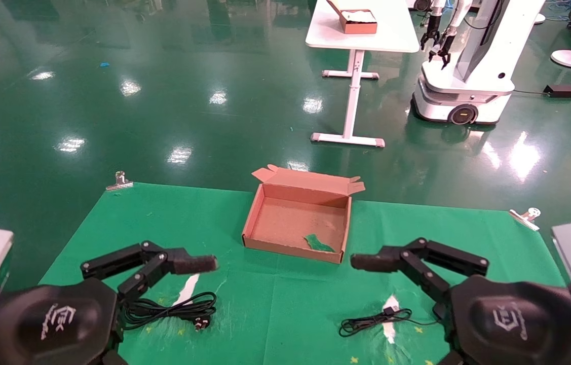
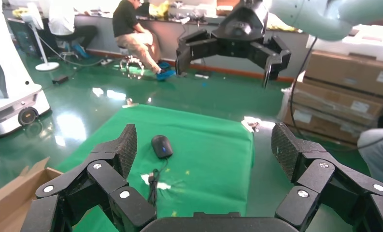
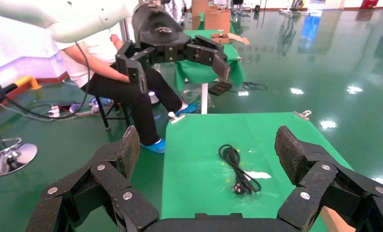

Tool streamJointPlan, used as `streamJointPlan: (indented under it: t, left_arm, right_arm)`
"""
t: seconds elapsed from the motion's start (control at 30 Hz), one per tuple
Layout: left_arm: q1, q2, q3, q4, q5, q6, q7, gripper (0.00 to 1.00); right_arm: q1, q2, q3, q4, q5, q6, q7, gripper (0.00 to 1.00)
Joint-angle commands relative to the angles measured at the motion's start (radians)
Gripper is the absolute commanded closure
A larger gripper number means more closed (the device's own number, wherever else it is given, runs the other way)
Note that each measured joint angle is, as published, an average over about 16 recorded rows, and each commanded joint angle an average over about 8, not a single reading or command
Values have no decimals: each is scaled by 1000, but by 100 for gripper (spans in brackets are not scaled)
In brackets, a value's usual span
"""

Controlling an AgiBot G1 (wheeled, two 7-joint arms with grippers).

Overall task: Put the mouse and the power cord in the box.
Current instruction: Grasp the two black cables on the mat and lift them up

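Observation:
I will move my right gripper to the mouse's cable next and close it on the middle of its coil point(image 1: 376, 319), next to the plug.
The open brown box point(image 1: 296, 219) lies at the middle of the green cloth, flap lid standing up at its far side. The coiled power cord point(image 1: 169, 309) with its pronged plug lies at the near left, just below my left gripper point(image 1: 201, 263), which hovers open; the right wrist view shows the power cord point(image 3: 237, 169) too. The mouse point(image 2: 161, 146) rests on the cloth at the near right. In the head view only its thin cable point(image 1: 374, 320) shows, beside my right arm. My right gripper point(image 1: 364, 261) hovers open and holds nothing.
A green scrap point(image 1: 319, 243) lies inside the box. Metal clips point(image 1: 119, 180) point(image 1: 526, 215) hold the cloth's far corners. Beyond, on the green floor, stand a white table point(image 1: 396, 30) with a smaller brown box point(image 1: 358, 21) and another robot point(image 1: 467, 66).

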Motion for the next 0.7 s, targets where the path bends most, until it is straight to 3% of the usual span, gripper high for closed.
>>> streamJointPlan:
  t: [0.03,0.37,0.53,0.7]
  left_arm:
    - [-3,-3,2,-8,6,2,-1,0]
    - [-110,-4,113,76,251,60,69,0]
    - [-221,60,219,200,441,66,161,0]
    - [-366,164,330,390,633,60,276,0]
  right_arm:
    - [-2,5,1,2,1,-3,0,0]
    - [38,41,-68,-86,-140,-68,-107,0]
    - [117,31,-155,-208,-276,-68,-222,0]
    - [224,-30,-233,-378,-450,-35,-357,0]
